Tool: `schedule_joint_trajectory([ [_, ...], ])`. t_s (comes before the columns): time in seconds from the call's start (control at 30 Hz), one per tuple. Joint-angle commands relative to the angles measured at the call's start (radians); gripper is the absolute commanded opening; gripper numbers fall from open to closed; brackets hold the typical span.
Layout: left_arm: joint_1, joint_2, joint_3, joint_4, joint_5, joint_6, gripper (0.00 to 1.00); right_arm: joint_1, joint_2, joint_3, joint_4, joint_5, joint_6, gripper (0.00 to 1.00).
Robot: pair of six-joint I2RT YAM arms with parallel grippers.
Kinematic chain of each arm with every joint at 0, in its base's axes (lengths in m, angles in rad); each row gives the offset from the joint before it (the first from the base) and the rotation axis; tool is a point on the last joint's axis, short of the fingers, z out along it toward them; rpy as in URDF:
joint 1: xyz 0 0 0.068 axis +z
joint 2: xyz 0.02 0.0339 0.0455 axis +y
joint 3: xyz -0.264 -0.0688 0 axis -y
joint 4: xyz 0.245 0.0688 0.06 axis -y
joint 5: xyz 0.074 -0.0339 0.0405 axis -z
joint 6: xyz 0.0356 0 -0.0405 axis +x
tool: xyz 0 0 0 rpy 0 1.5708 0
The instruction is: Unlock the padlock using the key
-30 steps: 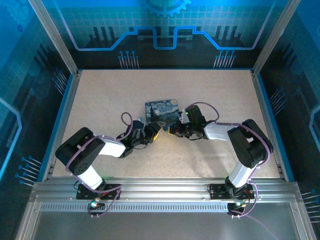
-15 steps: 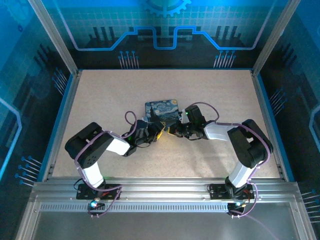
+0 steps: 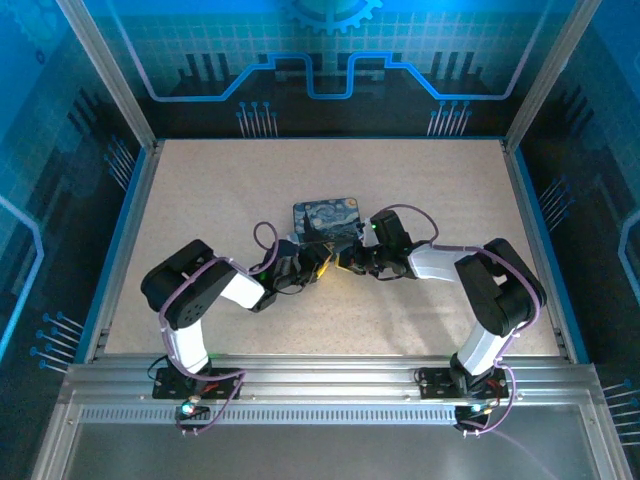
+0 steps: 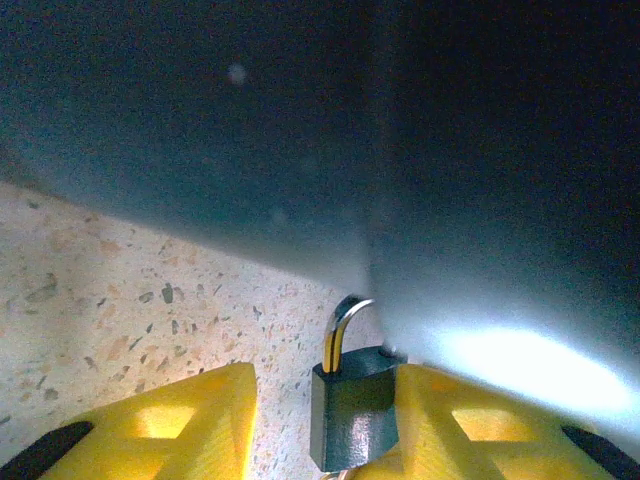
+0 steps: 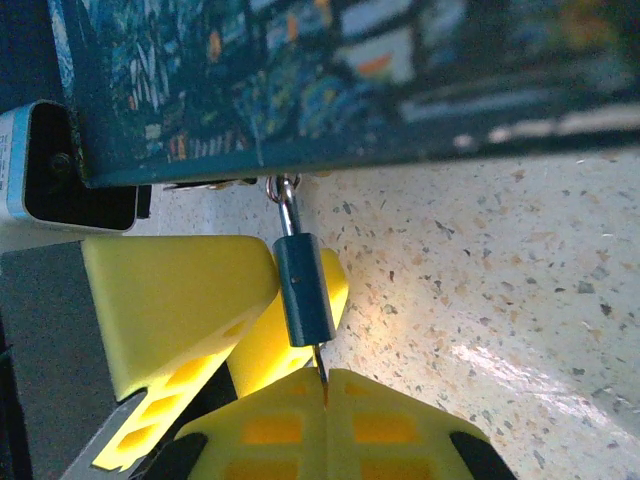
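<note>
The padlock sits twisted with the key, loose between the left gripper's fingers, so the robot's right gripper should open, back away and take the key (image 5: 320, 363) from a different angle.
In the left wrist view the small dark padlock (image 4: 355, 412) stands upright between my left gripper's (image 4: 325, 388) yellow fingers (image 4: 180, 425). It touches the right finger, and a gap shows at the left one, so this gripper is open. Its metal shackle (image 4: 343, 328) reaches up to the blue tin (image 4: 480, 180). In the right wrist view my right gripper (image 5: 325, 385) is shut on the thin key (image 5: 320, 368), whose tip meets the underside of the padlock (image 5: 304, 290). From above, both grippers (image 3: 318, 266) (image 3: 346, 263) meet just in front of the tin (image 3: 327, 217).
The Starry Night tin (image 5: 350, 80) lies mid-table right behind the grippers, and the shackle (image 5: 287, 210) hooks at its edge. Speckled tabletop (image 3: 420, 190) spreads all round. Blue walls and aluminium posts (image 3: 110, 75) enclose the table.
The left arm has swung right and closer to the tin, and its fingers have narrowed around the padlock. The right arm and its grip on the key have stayed put.
</note>
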Motion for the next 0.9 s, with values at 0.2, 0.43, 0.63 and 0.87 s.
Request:
schedule_joint_trajectory([
  [0.2, -0.013, 0.043, 0.033, 0.077, 0.021, -0.021, 0.41, 0.014, -0.002, 0.015, 0.0, -0.009, 0.033, 0.0],
  [0.43, -0.017, 0.065, 0.046, 0.091, 0.021, -0.024, 0.41, 0.016, 0.002, 0.008, 0.025, -0.014, 0.058, 0.0],
  [0.63, -0.019, 0.074, 0.057, 0.092, 0.021, -0.021, 0.34, 0.017, 0.004, 0.007, 0.031, -0.017, 0.068, 0.0],
  [0.87, -0.02, 0.059, 0.056, 0.071, 0.012, -0.01, 0.18, 0.014, -0.016, -0.004, 0.027, -0.012, 0.062, 0.05],
])
